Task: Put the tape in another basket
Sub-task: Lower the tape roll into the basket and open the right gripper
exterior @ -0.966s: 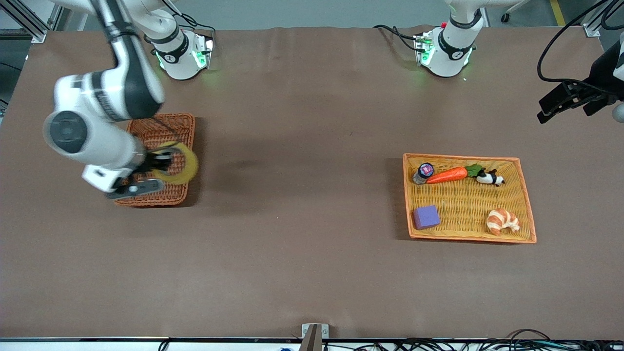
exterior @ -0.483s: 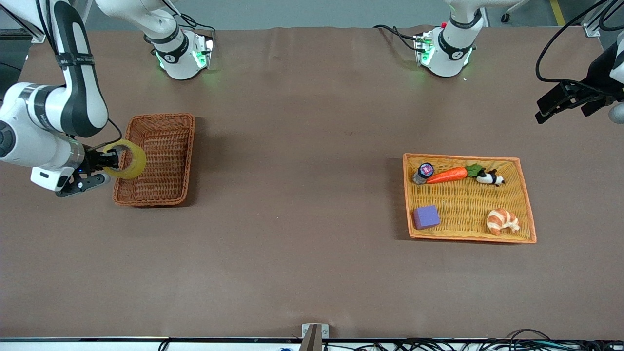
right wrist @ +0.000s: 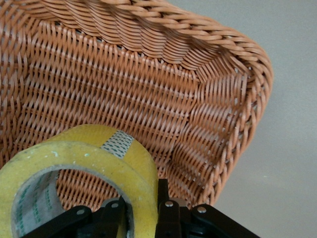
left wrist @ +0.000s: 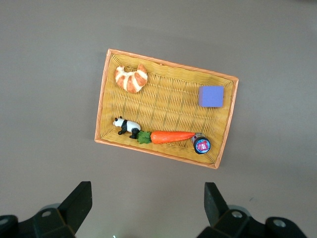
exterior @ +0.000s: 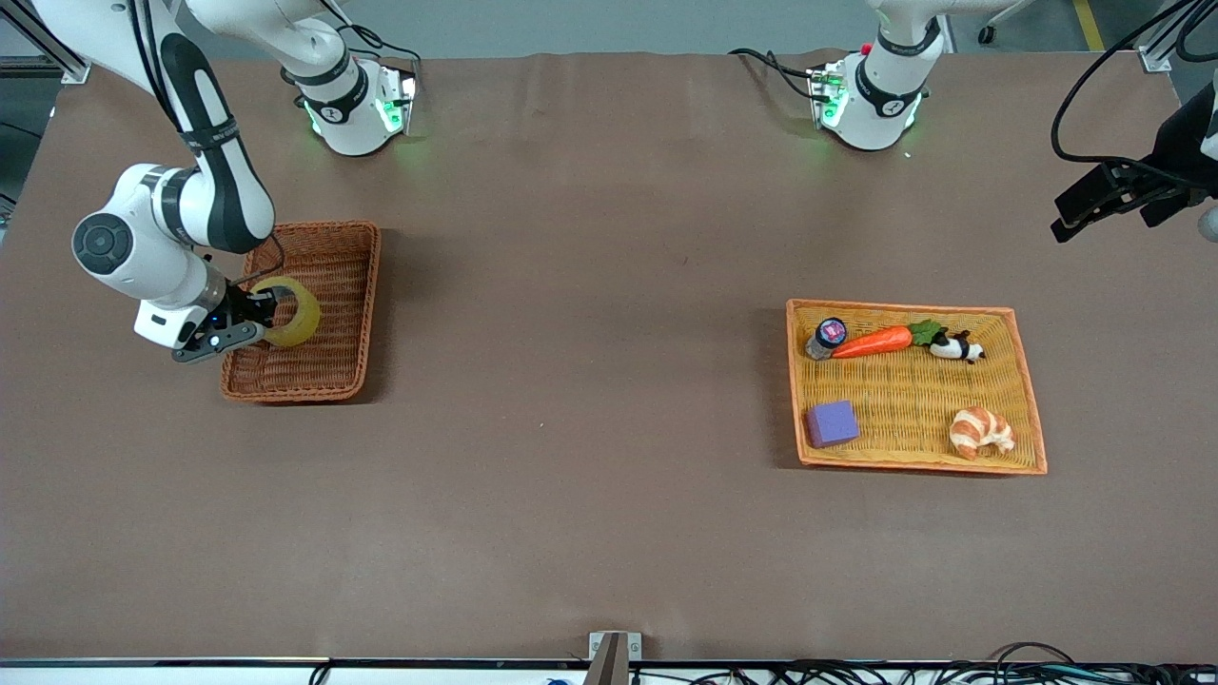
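Next, my right gripper lets go of the yellowish tape roll as soon as it is on the middle of the reddish-brown wicker basket's bottom [exterior: 315,316] [right wrist: 72,182].
My right gripper [exterior: 255,317] is shut on the yellowish tape roll [exterior: 293,312] and holds it over the reddish-brown wicker basket [exterior: 328,371] at the right arm's end of the table. In the right wrist view the tape [right wrist: 94,158] is pinched by its wall between my fingers [right wrist: 163,191], with the basket's woven wall [right wrist: 148,94] close beneath. My left gripper [exterior: 1085,211] is open and empty, high over the table edge at the left arm's end; its wrist view shows its fingertips [left wrist: 79,196] wide apart.
A flat orange-yellow woven tray [exterior: 1032,447] lies toward the left arm's end, holding a carrot [exterior: 871,342], a panda figure [exterior: 956,347], a small jar [exterior: 826,335], a purple block [exterior: 833,422] and a croissant [exterior: 982,431]. The tray also shows in the left wrist view [left wrist: 103,109].
My right arm swung with the tape out past the basket's edge and back, and now holds it lower over the basket. The left arm has barely moved.
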